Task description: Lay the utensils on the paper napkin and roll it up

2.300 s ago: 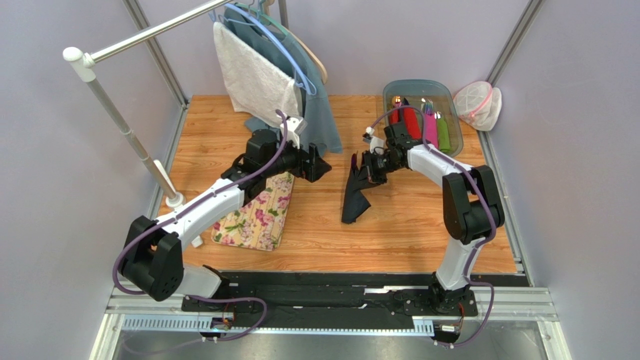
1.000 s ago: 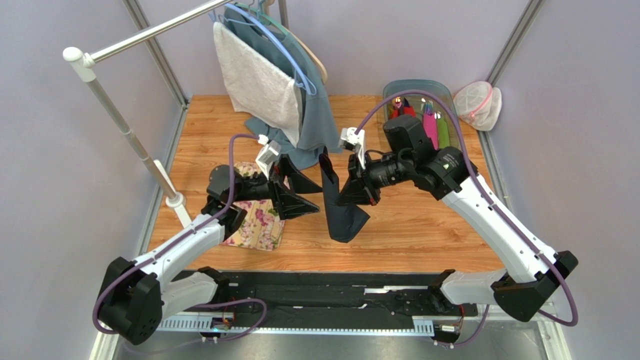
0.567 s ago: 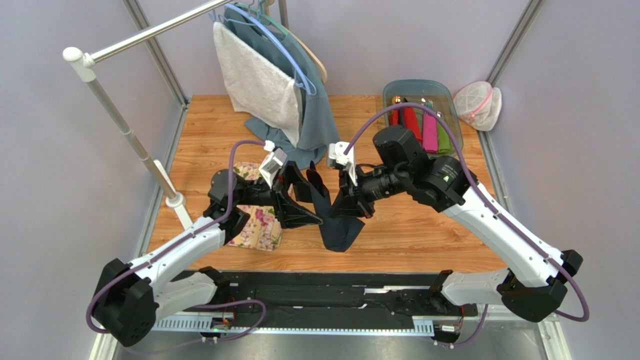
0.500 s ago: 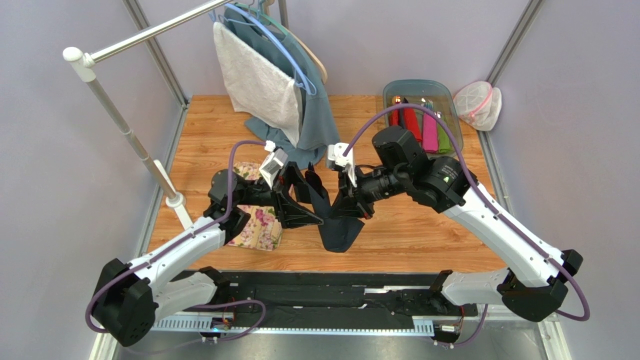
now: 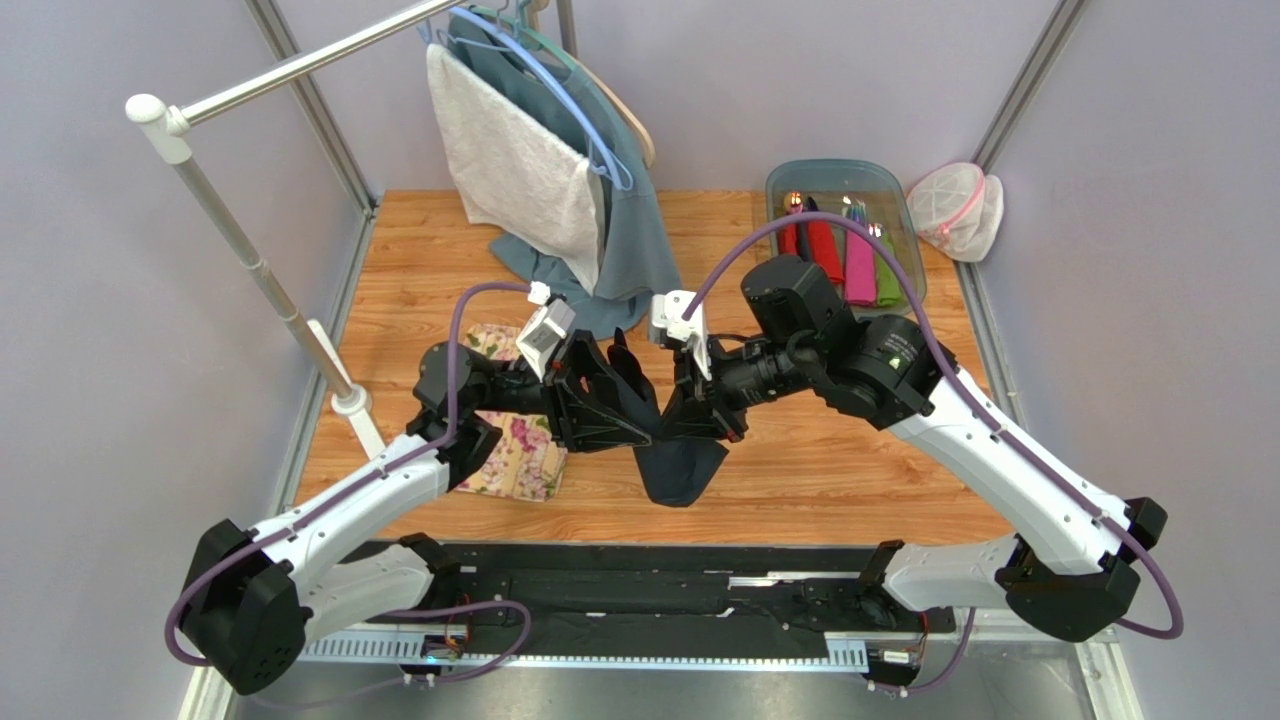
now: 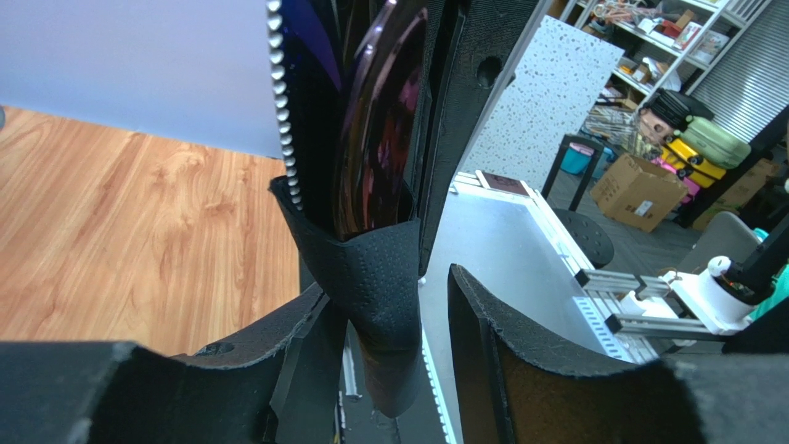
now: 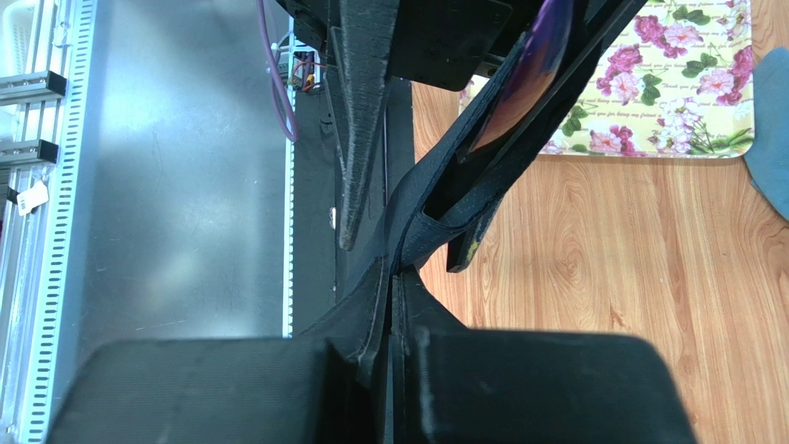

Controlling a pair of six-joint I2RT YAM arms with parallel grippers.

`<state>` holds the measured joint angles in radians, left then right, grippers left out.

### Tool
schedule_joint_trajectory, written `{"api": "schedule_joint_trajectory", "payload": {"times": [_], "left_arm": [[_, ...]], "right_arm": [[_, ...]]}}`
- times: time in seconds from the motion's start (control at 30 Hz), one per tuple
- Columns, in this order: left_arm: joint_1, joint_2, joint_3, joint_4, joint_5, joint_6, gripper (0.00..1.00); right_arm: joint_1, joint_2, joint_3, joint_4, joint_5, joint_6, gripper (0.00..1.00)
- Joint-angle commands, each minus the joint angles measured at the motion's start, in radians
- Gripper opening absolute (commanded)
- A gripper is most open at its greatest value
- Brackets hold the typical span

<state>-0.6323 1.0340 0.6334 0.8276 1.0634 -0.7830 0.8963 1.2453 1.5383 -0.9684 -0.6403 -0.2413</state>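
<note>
My left gripper needs to close on the napkin's fold (image 6: 381, 277) before my right gripper opens to wrap the tail, because the napkin's tail spreads loose below my right gripper.
The dark paper napkin (image 5: 676, 458) hangs folded in the air over the middle of the table. My right gripper (image 5: 688, 405) is shut on its upper part, fingers pressed flat together on the cloth (image 7: 394, 277). My left gripper (image 5: 639, 413) reaches in from the left. In the left wrist view its jaws (image 6: 384, 287) stand apart around the napkin's fold (image 6: 380, 277), which lies against the left finger with a gap to the right one. A purple-tinted spoon (image 6: 380, 139) shows inside the fold, next to a serrated dark edge (image 6: 282, 111). The spoon (image 7: 537, 55) also appears in the right wrist view.
A floral mat (image 5: 519, 450) lies on the wooden table under my left arm. A clear bin (image 5: 887, 180) with red, pink and green rolls stands at the back right, a mesh bag (image 5: 954, 203) beside it. A clothes rack with towels (image 5: 519, 150) stands at the back, its pole foot (image 5: 349, 398) on the left.
The right arm carried the napkin left and higher. The left gripper moved in around the napkin's fold and its jaws narrowed.
</note>
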Motion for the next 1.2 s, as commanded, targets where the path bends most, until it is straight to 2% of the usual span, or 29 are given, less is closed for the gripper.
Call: {"api": "schedule_joint_trajectory", "payload": {"times": [0.0, 0.1, 0.57, 0.63, 0.7, 0.77, 0.9, 0.97, 1.17], "left_arm": [[-0.003, -0.009, 0.048, 0.056, -0.003, 0.007, 0.50], [-0.004, -0.006, 0.054, 0.057, -0.008, -0.005, 0.50], [-0.015, 0.005, 0.069, 0.053, 0.004, -0.033, 0.28], [-0.014, 0.008, 0.075, 0.051, 0.004, -0.035, 0.22], [-0.015, 0.009, 0.080, 0.053, 0.009, -0.036, 0.08], [-0.015, 0.006, 0.080, 0.048, 0.009, -0.039, 0.00], [-0.014, -0.011, 0.080, 0.015, -0.005, -0.042, 0.00], [-0.010, -0.022, 0.081, 0.002, -0.006, -0.035, 0.00], [0.019, -0.048, 0.098, -0.054, -0.023, -0.048, 0.00]], "right_arm": [[0.010, -0.030, 0.042, 0.056, 0.001, -0.023, 0.00], [0.015, -0.038, 0.031, 0.060, 0.001, -0.023, 0.00], [0.026, -0.084, -0.017, 0.111, 0.002, -0.013, 0.00], [0.027, -0.087, -0.017, 0.114, 0.007, -0.015, 0.00], [0.030, -0.087, -0.018, 0.117, 0.008, -0.016, 0.00], [0.032, -0.090, -0.023, 0.120, 0.010, -0.015, 0.00], [0.032, -0.096, -0.033, 0.129, 0.025, 0.000, 0.00], [0.032, -0.098, -0.038, 0.132, 0.043, 0.011, 0.04], [0.032, -0.124, -0.050, 0.125, 0.114, 0.053, 0.45]]}}
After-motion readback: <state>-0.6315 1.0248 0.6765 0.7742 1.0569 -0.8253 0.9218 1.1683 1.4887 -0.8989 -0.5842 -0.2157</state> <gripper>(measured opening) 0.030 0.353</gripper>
